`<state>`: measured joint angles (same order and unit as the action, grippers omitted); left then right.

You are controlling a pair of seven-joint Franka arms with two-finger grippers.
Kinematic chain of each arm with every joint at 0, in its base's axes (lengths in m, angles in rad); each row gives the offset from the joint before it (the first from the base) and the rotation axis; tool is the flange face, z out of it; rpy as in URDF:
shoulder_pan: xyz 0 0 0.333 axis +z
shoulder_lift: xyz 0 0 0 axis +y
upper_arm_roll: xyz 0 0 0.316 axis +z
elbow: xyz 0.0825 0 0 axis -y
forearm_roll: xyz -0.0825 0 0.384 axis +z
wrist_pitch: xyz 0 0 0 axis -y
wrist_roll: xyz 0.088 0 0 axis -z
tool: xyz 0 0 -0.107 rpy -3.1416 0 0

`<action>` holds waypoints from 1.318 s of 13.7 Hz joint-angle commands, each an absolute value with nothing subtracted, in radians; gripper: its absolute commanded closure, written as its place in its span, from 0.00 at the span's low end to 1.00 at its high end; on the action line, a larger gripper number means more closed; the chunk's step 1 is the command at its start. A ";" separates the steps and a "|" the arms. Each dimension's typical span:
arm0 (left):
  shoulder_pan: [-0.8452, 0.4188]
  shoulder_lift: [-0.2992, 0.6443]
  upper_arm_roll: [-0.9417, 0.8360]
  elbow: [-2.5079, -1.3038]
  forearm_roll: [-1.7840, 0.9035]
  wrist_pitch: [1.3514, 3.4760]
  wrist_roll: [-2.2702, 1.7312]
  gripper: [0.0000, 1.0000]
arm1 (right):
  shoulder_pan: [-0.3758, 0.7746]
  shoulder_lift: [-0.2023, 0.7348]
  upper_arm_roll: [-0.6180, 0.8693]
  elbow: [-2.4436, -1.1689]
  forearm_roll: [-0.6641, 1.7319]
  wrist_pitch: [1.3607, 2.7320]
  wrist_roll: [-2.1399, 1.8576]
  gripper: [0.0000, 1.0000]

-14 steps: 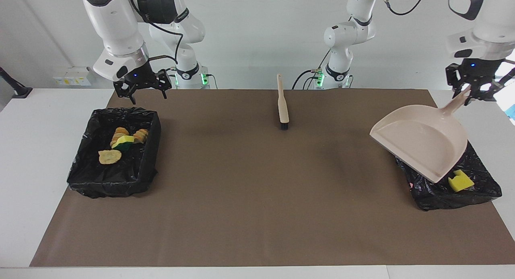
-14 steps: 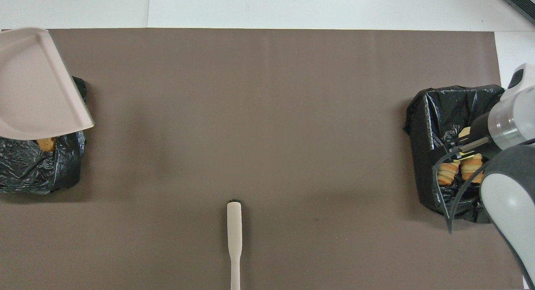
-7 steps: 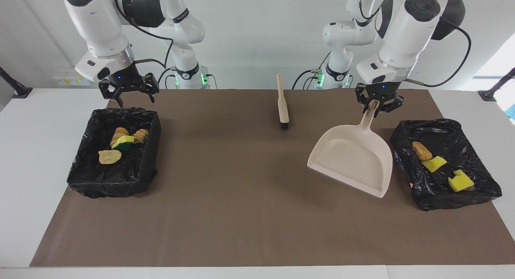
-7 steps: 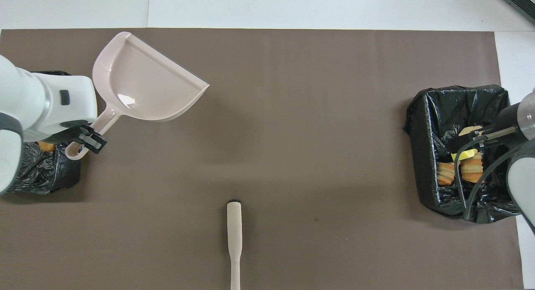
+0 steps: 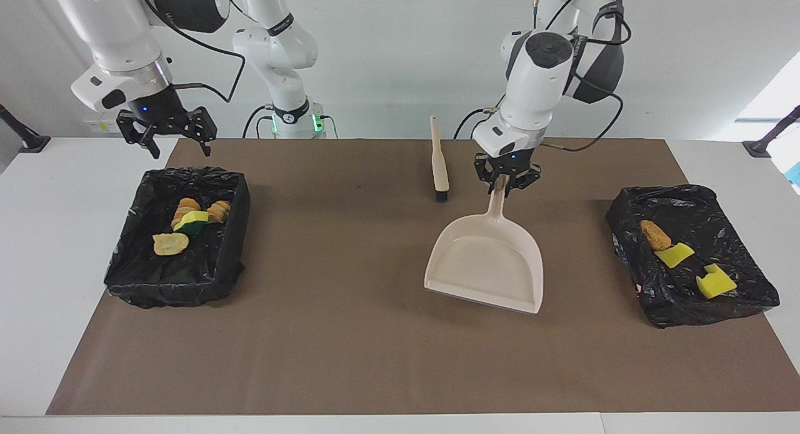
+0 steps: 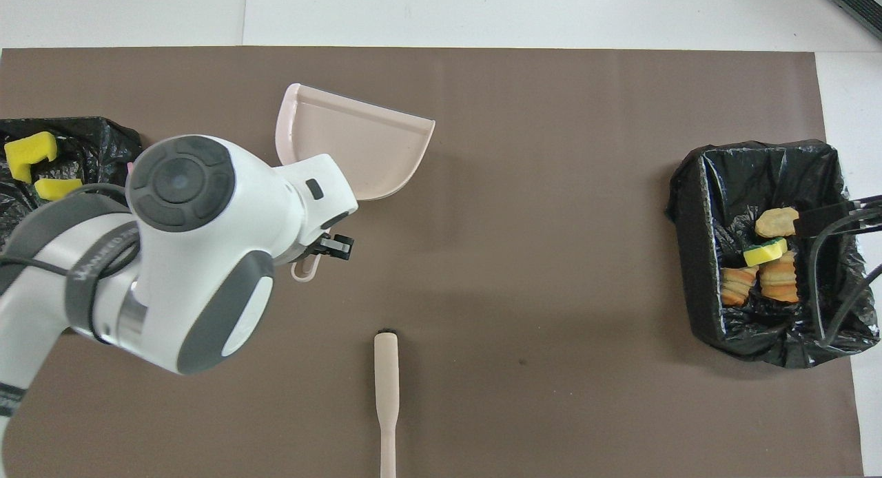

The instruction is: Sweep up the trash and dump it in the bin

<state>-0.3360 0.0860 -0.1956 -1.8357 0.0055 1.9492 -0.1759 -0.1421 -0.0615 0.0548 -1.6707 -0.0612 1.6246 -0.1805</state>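
My left gripper is going to put the beige dustpan down on the brown mat (image 6: 417,202) just beyond the brush's black bristles. The dustpan is now tilted low over the mat's middle.
My left gripper (image 5: 505,182) (image 6: 317,252) is shut on the handle of the empty beige dustpan (image 5: 484,265) (image 6: 358,147), which tilts lip-down low over the middle of the mat. The trash lies in two black-lined bins. The bin at the right arm's end (image 5: 181,284) (image 6: 689,257) holds several yellow and orange-brown scraps (image 5: 187,224) (image 6: 765,271). The bin at the left arm's end (image 5: 687,309) (image 6: 69,130) holds an orange-brown scrap (image 5: 655,235) and two yellow scraps (image 5: 715,282) (image 6: 27,154). My right gripper (image 5: 165,131) is open and empty, raised by the robots' edge of its bin.
A beige brush (image 5: 439,162) (image 6: 386,388) lies on the brown mat (image 5: 350,334) near the robots, beside the dustpan's handle, black bristles pointing away from them. White table shows around the mat.
My left arm carried the dustpan from over the bin at its end to the middle of the mat and lowered it. My right gripper rose and drifted toward its end of the table.
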 commanded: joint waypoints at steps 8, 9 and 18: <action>-0.482 0.203 -0.178 -1.948 -0.011 2.195 -0.337 1.00 | 0.049 -0.049 -0.101 -1.571 -0.005 1.520 -0.089 0.00; -0.485 0.207 -0.176 -1.957 -0.021 2.198 -0.357 1.00 | 0.048 -0.054 -0.107 -1.575 0.001 1.525 -0.090 0.00; -0.476 0.206 -0.175 -1.976 -0.072 2.200 -0.434 0.00 | 0.051 -0.063 -0.095 -1.592 0.000 1.519 -0.086 0.00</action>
